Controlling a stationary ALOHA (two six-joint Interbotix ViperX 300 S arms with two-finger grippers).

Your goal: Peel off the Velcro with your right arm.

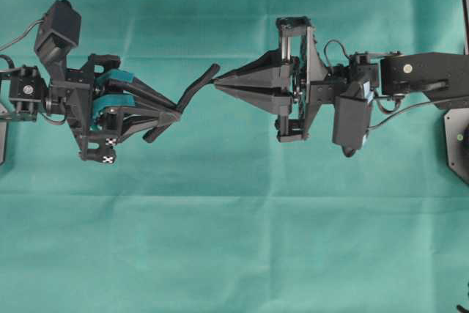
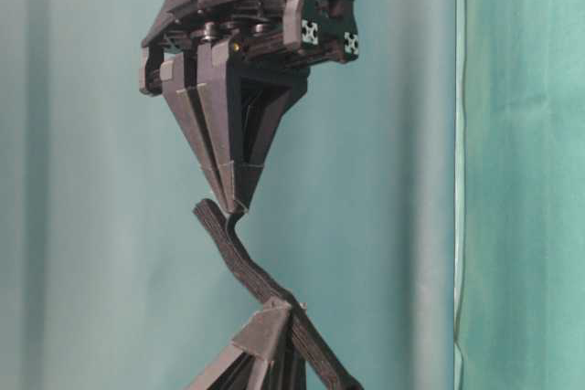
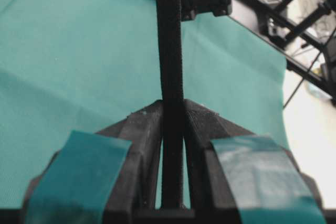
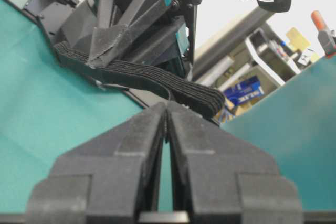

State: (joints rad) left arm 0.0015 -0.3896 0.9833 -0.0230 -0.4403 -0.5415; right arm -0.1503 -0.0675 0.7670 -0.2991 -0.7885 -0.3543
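My right fingers pinch only the Velcro loose layer's end, so I should open them and take more of that layer [image 2: 229, 234] before peeling.
The Velcro [image 1: 192, 93] is a black strip held in the air between both grippers, slanting over the green cloth. My left gripper [image 1: 176, 113], with teal-padded fingers, is shut on the strip's middle, and a short tail sticks out behind it. In the left wrist view the strip [image 3: 170, 51] runs straight out from between the shut fingers. My right gripper [image 1: 217, 83], with plain dark-grey pointed fingers, is shut, its tips pinching a thin edge of the Velcro near its rounded end [image 4: 202, 98]. In the table-level view a small curl of the strip [image 2: 238, 258] enters the right gripper's tips [image 2: 230, 207].
Green cloth [image 1: 234, 240] covers the table under both arms. A black arm base [image 1: 458, 137] stands at the right edge. The right wrist view shows shelves and clutter [image 4: 247, 90] beyond the table's edge.
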